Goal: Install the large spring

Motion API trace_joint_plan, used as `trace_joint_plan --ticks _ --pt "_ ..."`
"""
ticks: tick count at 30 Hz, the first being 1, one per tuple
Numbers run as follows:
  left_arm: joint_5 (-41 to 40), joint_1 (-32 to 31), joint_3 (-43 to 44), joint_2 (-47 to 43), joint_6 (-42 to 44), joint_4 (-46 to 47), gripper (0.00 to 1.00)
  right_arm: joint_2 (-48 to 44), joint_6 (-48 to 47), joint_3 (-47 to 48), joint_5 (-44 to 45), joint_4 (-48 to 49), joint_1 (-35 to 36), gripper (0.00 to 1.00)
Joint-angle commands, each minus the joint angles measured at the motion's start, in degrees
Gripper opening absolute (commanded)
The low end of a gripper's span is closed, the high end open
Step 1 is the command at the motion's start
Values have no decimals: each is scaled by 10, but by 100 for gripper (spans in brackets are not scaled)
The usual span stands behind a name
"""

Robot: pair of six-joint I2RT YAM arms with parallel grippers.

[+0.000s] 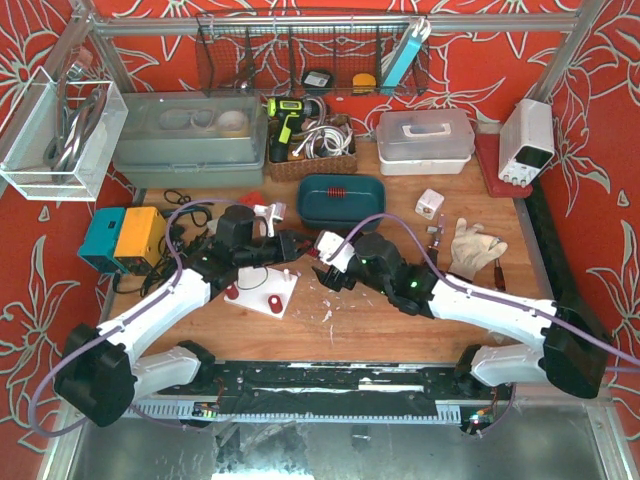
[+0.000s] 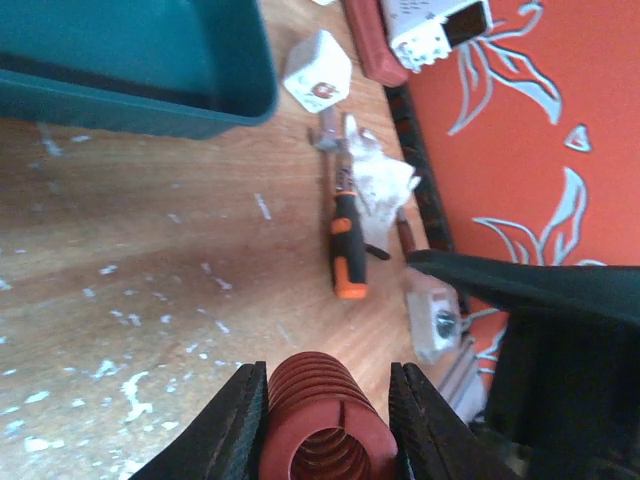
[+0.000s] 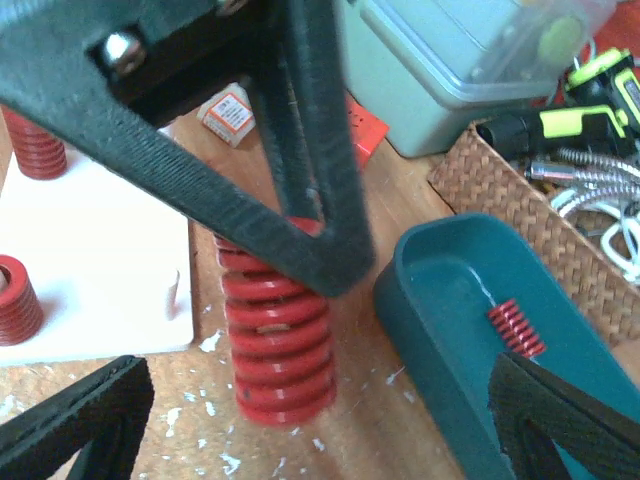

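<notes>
The large red spring will go down on the white baseplate's back corner point(image 1: 246, 266), opposite the bare peg, from my left gripper.
My left gripper point(image 2: 325, 400) is shut on the large red spring point(image 2: 325, 420), with a finger on each side. In the right wrist view the spring point(image 3: 275, 340) hangs upright under the left fingers point(image 3: 300, 240), just right of the white baseplate point(image 3: 100, 270), its lower end well above the wood. The plate carries two shorter red springs point(image 3: 15, 300) point(image 3: 35, 145) and a bare peg point(image 3: 172, 290). My right gripper point(image 3: 320, 430) is open wide and empty, facing the spring from close by. In the top view both grippers point(image 1: 293, 245) point(image 1: 325, 268) meet beside the plate point(image 1: 262, 290).
A teal tray point(image 1: 340, 200) behind the grippers holds a small red spring point(image 3: 515, 328). A white cube point(image 1: 429, 204), a glove point(image 1: 472, 245) and a screwdriver point(image 2: 347, 255) lie to the right. A wicker basket point(image 1: 310, 160), clear boxes point(image 1: 425, 140) and a blue-orange box point(image 1: 125, 238) stand around.
</notes>
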Motion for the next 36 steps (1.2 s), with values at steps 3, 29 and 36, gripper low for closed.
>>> trace_joint_plan --ticks 3,29,36 --pt "-151 6 10 -44 33 -71 0 -73 75 -30 70 -25 0 99" --pt "-606 22 30 -75 -24 -291 0 -76 126 -91 262 31 -13 99" --pt "-607 22 31 -34 -19 -289 0 -81 124 -92 261 32 -13 99"
